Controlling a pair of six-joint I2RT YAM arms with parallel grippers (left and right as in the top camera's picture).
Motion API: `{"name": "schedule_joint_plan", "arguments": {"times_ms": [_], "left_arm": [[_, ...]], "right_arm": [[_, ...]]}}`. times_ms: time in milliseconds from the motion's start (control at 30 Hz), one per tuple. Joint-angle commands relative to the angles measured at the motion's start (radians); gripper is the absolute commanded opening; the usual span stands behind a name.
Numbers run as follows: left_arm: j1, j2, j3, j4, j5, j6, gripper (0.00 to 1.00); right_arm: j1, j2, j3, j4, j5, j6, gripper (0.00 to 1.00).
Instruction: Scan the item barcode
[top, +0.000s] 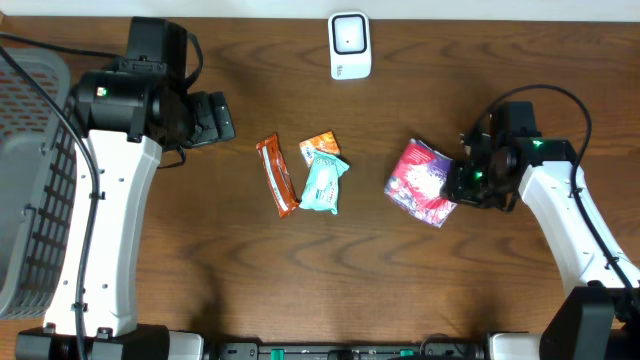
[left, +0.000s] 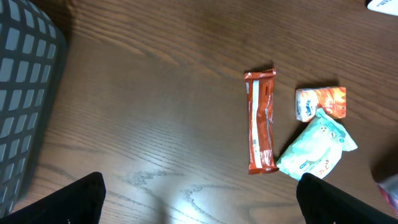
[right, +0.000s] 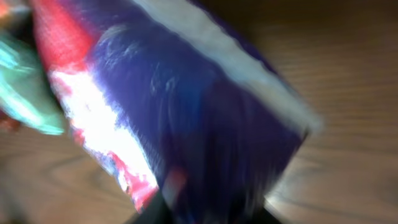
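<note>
Next, my right gripper puts the purple packet down and takes it by the opposite edge (top: 400, 167), because it holds the packet's raised edge and the barcode is hidden.
A purple, red and white packet (top: 420, 180) lies right of centre, its right edge raised. My right gripper (top: 458, 183) is at that edge, and in the right wrist view the blurred packet (right: 186, 112) fills the frame with the jaws closed on its lower edge. No barcode can be made out. The white scanner (top: 350, 45) stands at the back centre. My left gripper (top: 215, 118) hovers at the left, open and holding nothing (left: 199, 199).
An orange-red bar (top: 277, 175), a teal packet (top: 323, 182) and a small orange packet (top: 320, 145) lie together mid-table. The same three lie in the right half of the left wrist view. A grey mesh basket (top: 30, 180) stands at the left edge.
</note>
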Motion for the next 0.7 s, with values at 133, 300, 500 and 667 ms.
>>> {"name": "schedule_joint_plan", "arguments": {"times_ms": [133,300,500,667], "left_arm": [[0.003,0.007,-0.002,-0.004,-0.001,-0.008,0.98],[0.003,0.007,-0.002,-0.004,-0.001,-0.008,0.98],[0.003,0.007,-0.002,-0.004,-0.001,-0.008,0.98],[0.003,0.007,-0.002,-0.004,-0.001,-0.008,0.98]], "right_arm": [[-0.004,-0.009,0.019,-0.006,0.125,0.016,0.99],[0.001,-0.009,0.075,-0.012,-0.062,0.089,0.90],[0.059,-0.008,0.122,0.029,-0.038,0.304,0.87],[0.154,0.006,0.109,-0.051,0.093,0.388,0.84]]}}
